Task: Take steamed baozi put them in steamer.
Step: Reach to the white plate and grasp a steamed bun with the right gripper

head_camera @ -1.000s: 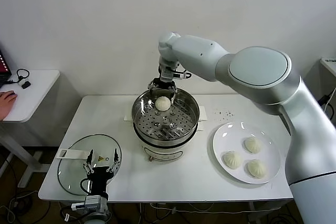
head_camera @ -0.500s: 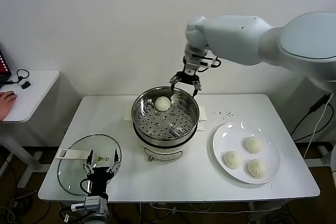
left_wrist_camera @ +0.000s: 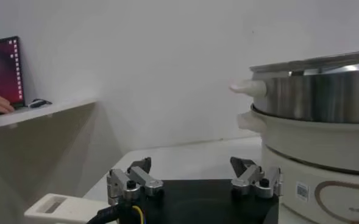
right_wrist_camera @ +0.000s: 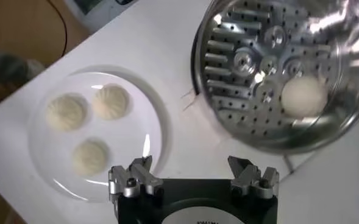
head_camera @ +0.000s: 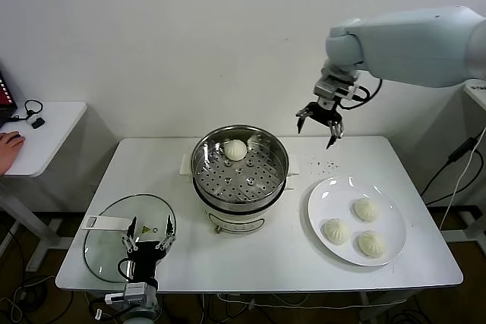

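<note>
The white plate's baozi [head_camera: 335, 231] [right_wrist_camera: 111, 101] that lies nearest the steel steamer should be next for my right gripper to close around.
The steel steamer [head_camera: 241, 204] stands mid-table with one baozi [head_camera: 235, 149] lying at the back of its perforated tray. Three more baozi [head_camera: 366, 209] [head_camera: 336, 230] [head_camera: 371, 243] rest on a white plate [head_camera: 326, 195] to the right. My right gripper [head_camera: 320, 121] hangs open and empty in the air, to the right of the steamer and behind the plate. Its wrist view looks down on the plate's baozi [right_wrist_camera: 111, 100] and the baozi in the steamer [right_wrist_camera: 303, 96]. My left gripper [head_camera: 147, 244] is parked open over the glass lid at front left.
A round glass lid [head_camera: 106, 244] with a white handle lies at the table's front left corner. A side table [head_camera: 42, 130] with a person's hand on it stands to the left. The wall is close behind the table.
My right gripper has lifted away from the steamer's back rim and swung right and up, leaving the baozi in the tray. The left arm has not moved.
</note>
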